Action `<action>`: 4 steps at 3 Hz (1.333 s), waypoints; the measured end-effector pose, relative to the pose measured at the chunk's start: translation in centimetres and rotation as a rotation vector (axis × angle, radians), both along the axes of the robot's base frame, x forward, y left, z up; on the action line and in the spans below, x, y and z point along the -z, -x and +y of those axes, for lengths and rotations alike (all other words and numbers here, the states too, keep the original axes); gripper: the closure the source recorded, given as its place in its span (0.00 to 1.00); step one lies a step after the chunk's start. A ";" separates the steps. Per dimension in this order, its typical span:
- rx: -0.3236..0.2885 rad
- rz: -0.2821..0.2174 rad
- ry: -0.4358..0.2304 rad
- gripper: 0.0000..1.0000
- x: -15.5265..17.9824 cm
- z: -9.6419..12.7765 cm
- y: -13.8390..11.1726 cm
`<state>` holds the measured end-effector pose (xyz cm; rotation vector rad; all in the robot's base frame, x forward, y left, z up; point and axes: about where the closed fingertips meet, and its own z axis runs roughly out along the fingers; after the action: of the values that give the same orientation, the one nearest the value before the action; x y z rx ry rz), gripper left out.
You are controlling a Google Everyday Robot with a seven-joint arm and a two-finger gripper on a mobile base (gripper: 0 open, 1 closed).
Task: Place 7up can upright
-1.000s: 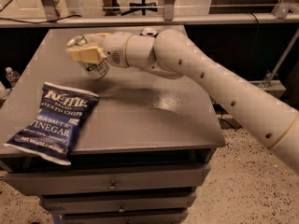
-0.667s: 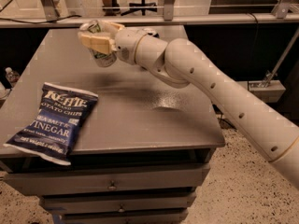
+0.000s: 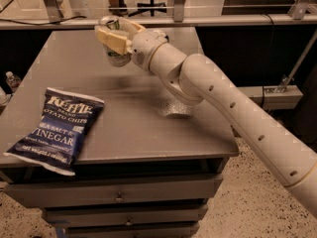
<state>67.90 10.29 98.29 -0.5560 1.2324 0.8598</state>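
I need to let go of the 7up can standing upright on the grey table [image 3: 129,86], just past the far corner of the chips bag.
The 7up can [image 3: 115,56] is a small silvery can with a silver top, held about upright above the far middle of the grey table [image 3: 148,128]. My gripper [image 3: 115,35] is shut on the can, one cream finger [image 3: 113,40] across its front and the other behind its top. The can's lower part shows below the fingers and looks lifted off the tabletop. My white arm [image 3: 218,98] reaches in from the lower right.
A dark blue Kettle salt and vinegar chips bag [image 3: 55,128] lies flat at the table's front left. Drawers [image 3: 119,197] sit under the tabletop. A metal rail [image 3: 223,20] and chair legs stand behind the table. A small bottle [image 3: 12,81] is at the far left.
My gripper has carried the can up and to the right, further toward the far side of the table, and the can has turned more upright.
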 end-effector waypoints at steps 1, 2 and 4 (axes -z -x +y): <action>-0.013 0.026 0.017 1.00 0.2 -0.3 -0.1; -0.057 0.065 0.073 1.00 1.6 -0.3 -0.2; -0.122 0.137 0.127 1.00 4.8 -0.4 0.5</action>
<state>67.44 9.93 93.50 -0.6890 1.3964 0.9384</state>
